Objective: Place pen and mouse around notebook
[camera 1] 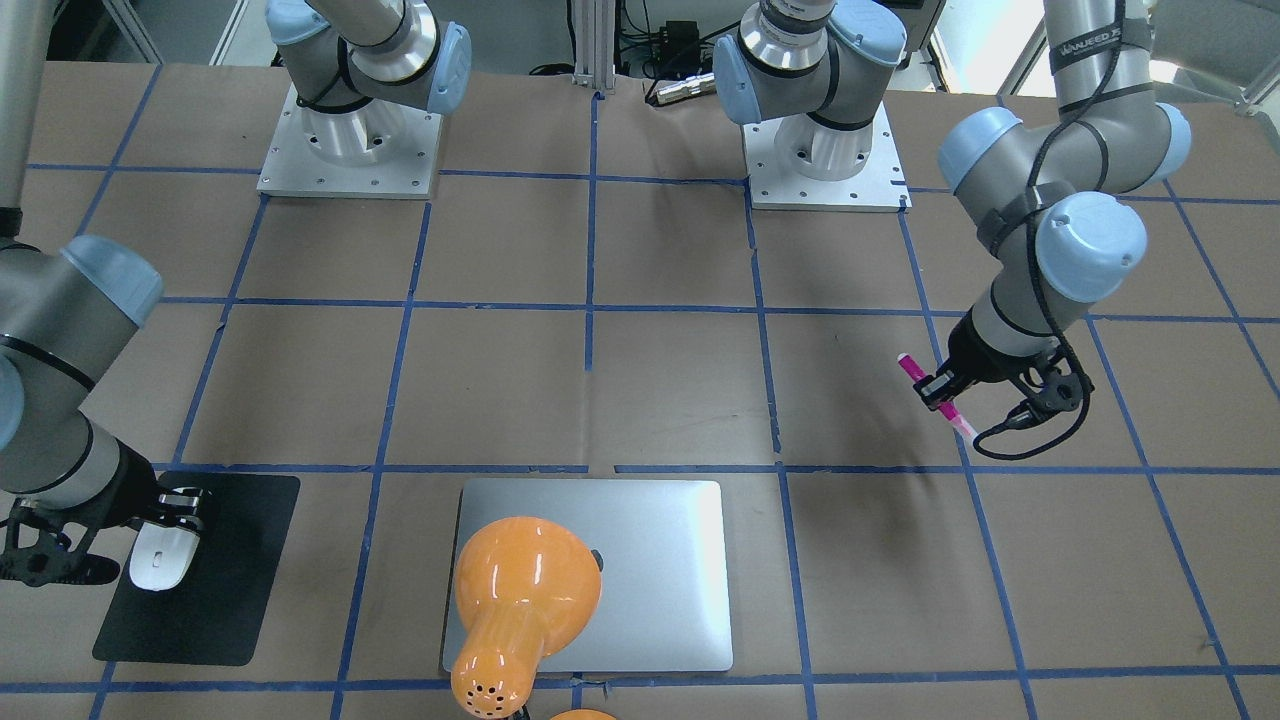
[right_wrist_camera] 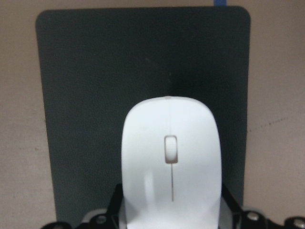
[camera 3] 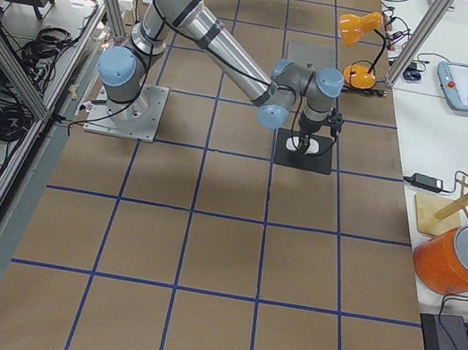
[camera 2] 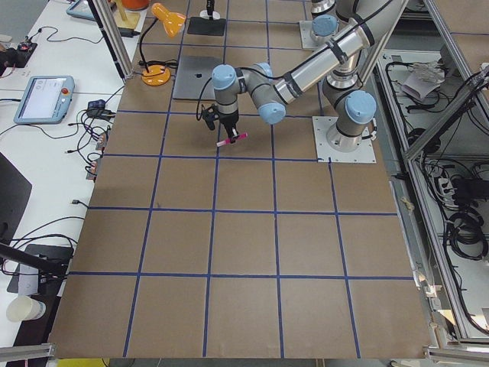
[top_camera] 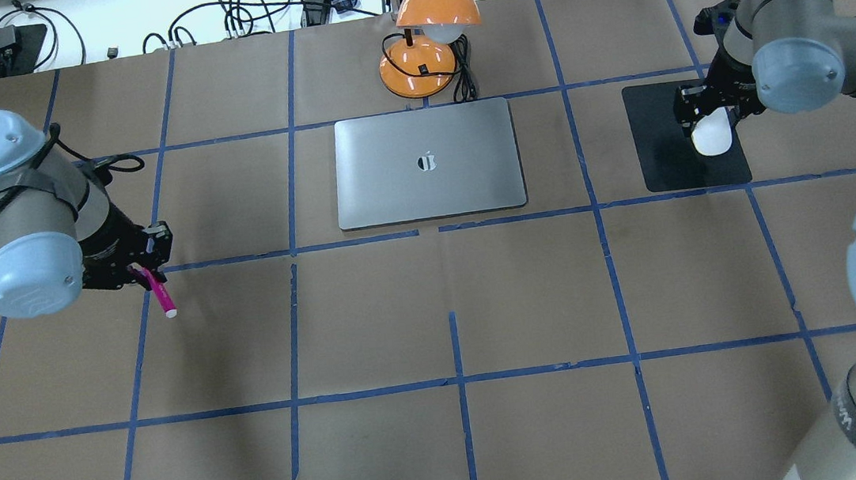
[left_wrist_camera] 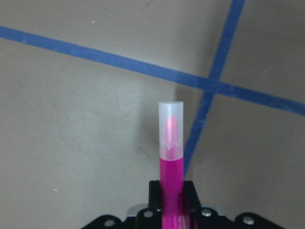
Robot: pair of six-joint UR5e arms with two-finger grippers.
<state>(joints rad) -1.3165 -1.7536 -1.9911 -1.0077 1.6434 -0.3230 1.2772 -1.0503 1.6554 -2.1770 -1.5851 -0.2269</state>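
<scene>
I need to release the magenta pen from my left gripper on bare table, across the blue tape from the notebook's robot-side edge (camera 1: 591, 402).
The silver-grey notebook (top_camera: 428, 162) lies closed at the table's far middle, also seen near the front edge in the front-facing view (camera 1: 650, 570). My left gripper (top_camera: 148, 263) is shut on the magenta pen (top_camera: 160, 294), well to the notebook's left. The pen (left_wrist_camera: 170, 157) is tilted, with its pale cap pointing away from the fingers. Over on the other side, my right gripper (top_camera: 709, 111) is shut on the rear of the white mouse (top_camera: 711, 137). The mouse (right_wrist_camera: 171, 162) is over a black mat (top_camera: 666, 159); whether it rests on the mat I cannot tell.
An orange desk lamp (top_camera: 429, 9) stands just behind the notebook, and its shade (camera 1: 520, 580) overhangs part of the lid in the front-facing view. Both arm bases (camera 1: 350, 140) stand on the robot's side. Blue tape lines grid the brown table.
</scene>
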